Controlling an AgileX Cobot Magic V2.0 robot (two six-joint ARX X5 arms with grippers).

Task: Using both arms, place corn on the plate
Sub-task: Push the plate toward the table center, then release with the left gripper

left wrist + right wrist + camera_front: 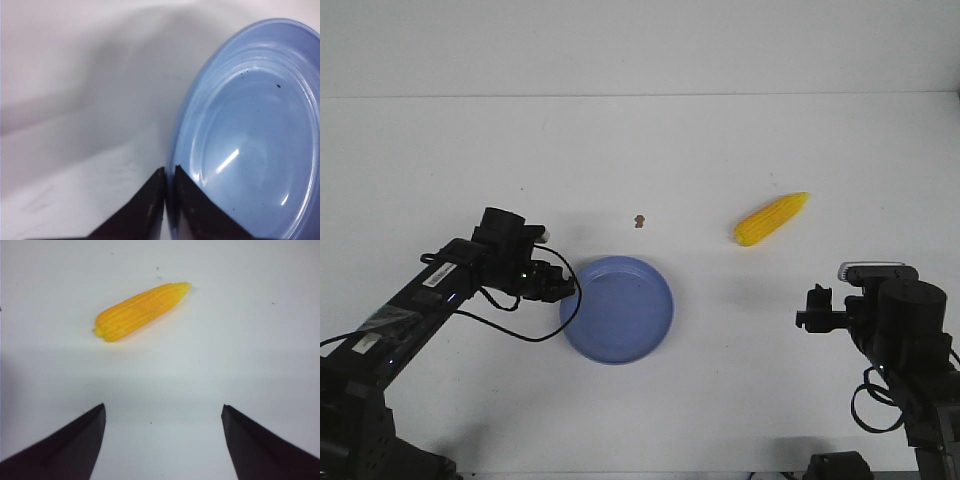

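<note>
The robot's left gripper will release the plate on the white table (617, 328) between the robot's two grippers, nearer than the brown speck.
The periwinkle-blue plate (618, 309) is held just above the white table, left of centre. My left gripper (563, 290) is shut on the plate's left rim; in the left wrist view one finger is outside and one inside the rim (175, 165) of the plate (250, 140). The yellow corn (772, 218) lies on the table at the right, far from the plate, tip pointing up-right. My right gripper (812, 318) is open and empty, near of the corn. In the right wrist view the corn (141, 311) lies well ahead of the spread fingers (163, 410).
A tiny brown speck (639, 220) lies on the table beyond the plate. The table's far edge (640, 96) meets a white wall.
</note>
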